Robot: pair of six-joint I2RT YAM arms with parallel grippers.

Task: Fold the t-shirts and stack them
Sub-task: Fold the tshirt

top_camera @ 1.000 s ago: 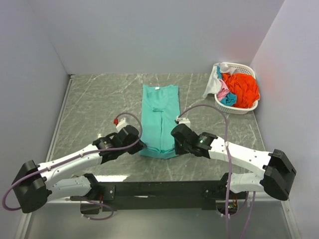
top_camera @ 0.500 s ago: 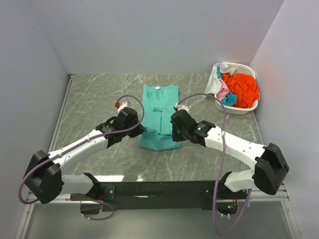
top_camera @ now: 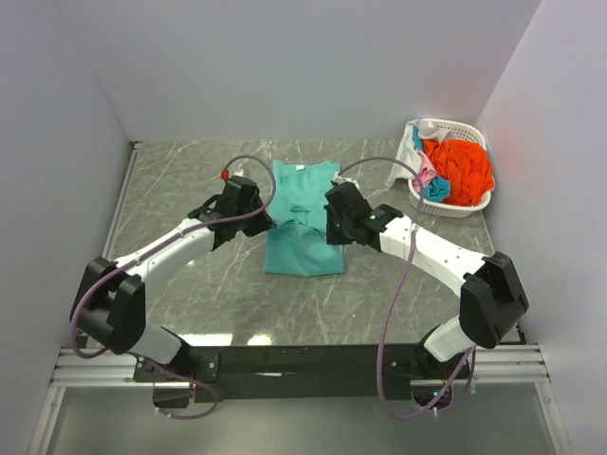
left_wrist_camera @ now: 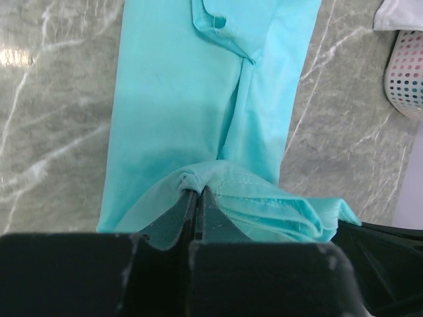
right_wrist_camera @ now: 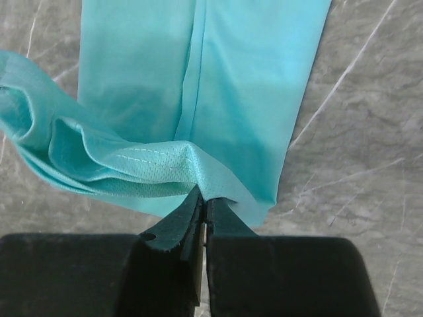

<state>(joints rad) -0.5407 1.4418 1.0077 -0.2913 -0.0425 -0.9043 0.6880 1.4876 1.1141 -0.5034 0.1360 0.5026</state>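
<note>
Next, my right gripper lets go of the hem corner on the teal-green t-shirt's long edge [top_camera: 336, 218] [right_wrist_camera: 304, 39], about midway toward the collar.
A teal-green t-shirt [top_camera: 302, 204] lies lengthwise in the middle of the table, folded narrow, collar at the far end. Its near hem is lifted and doubled back over the body. My left gripper [top_camera: 268, 225] is shut on the hem's left corner [left_wrist_camera: 192, 179]. My right gripper [top_camera: 329, 227] is shut on the hem's right corner [right_wrist_camera: 198, 181]. The hem sags in folds between the two grippers [right_wrist_camera: 99, 158]. The orange-red, pink, white and blue t-shirts [top_camera: 455, 169] lie heaped in the basket at the far right.
The white latticed basket [top_camera: 449, 204] stands at the far right by the wall; its rim shows in the left wrist view [left_wrist_camera: 408, 72]. A grey marble tabletop [top_camera: 180, 190] lies on both sides of the shirt. Walls close the left, back and right.
Both grippers have moved away from the arm bases toward the collar, carrying the near hem up and over the shirt's body. The visible shirt has become shorter.
</note>
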